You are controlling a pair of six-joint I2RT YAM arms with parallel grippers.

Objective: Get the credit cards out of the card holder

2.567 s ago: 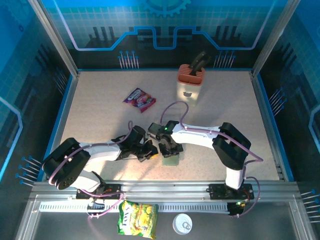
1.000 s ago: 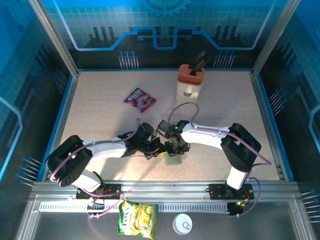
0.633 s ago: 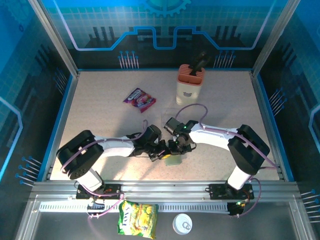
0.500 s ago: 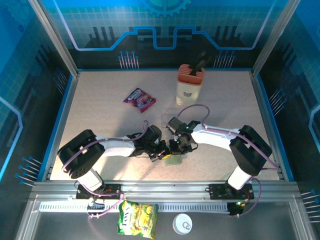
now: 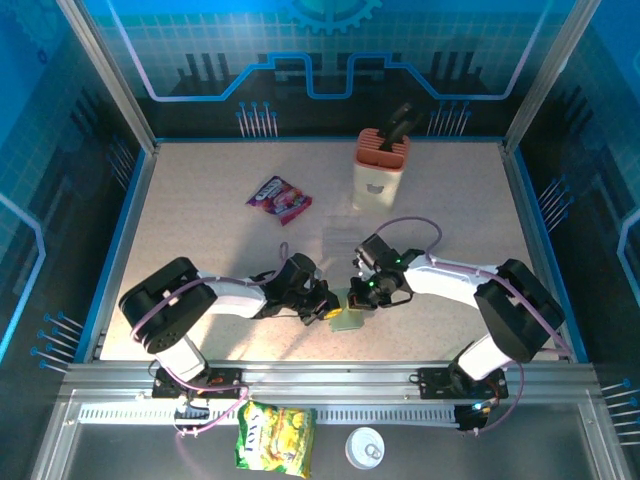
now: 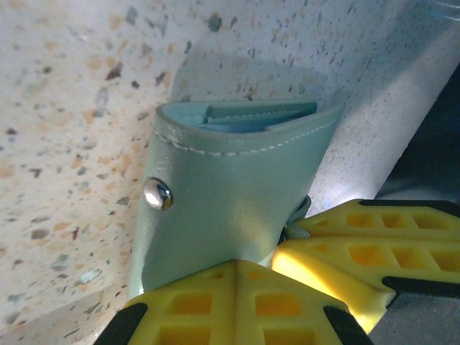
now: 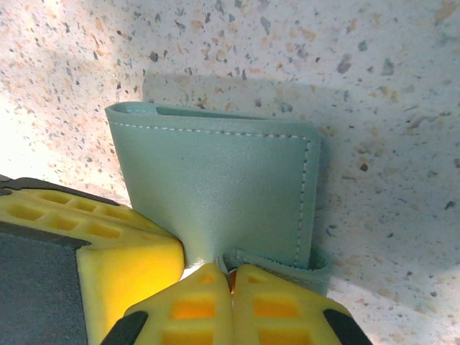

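My left gripper will back off from the top of the folded card holder it is pressing down with closed fingers, while my right gripper takes the strap tab [image 7: 287,269] and swings the cover open.
The grey-green card holder [image 5: 347,319] lies folded on the speckled table near the front edge, between both grippers. In the left wrist view the card holder [image 6: 230,194] shows its metal snap stud [image 6: 157,194] and a pale blue-grey lining at its far open end. My left gripper [image 6: 236,264] is shut and pressing down on top of the card holder. My right gripper [image 7: 230,272] is shut on the holder's small strap tab [image 7: 287,262], with the card holder [image 7: 215,180] stretching away in front of it. The two grippers' yellow fingers sit side by side. The credit cards are hidden.
A beige knife block [image 5: 381,165] stands at the back. A purple-red snack packet [image 5: 279,196] lies back left of the middle. Off the table in front are a yellow-green packet [image 5: 276,437] and a white round lid [image 5: 365,447]. Blue walls ring the table.
Both grippers and the holder have shifted a little to the right. The right gripper swung round to the holder's right side and closed on its strap tab.
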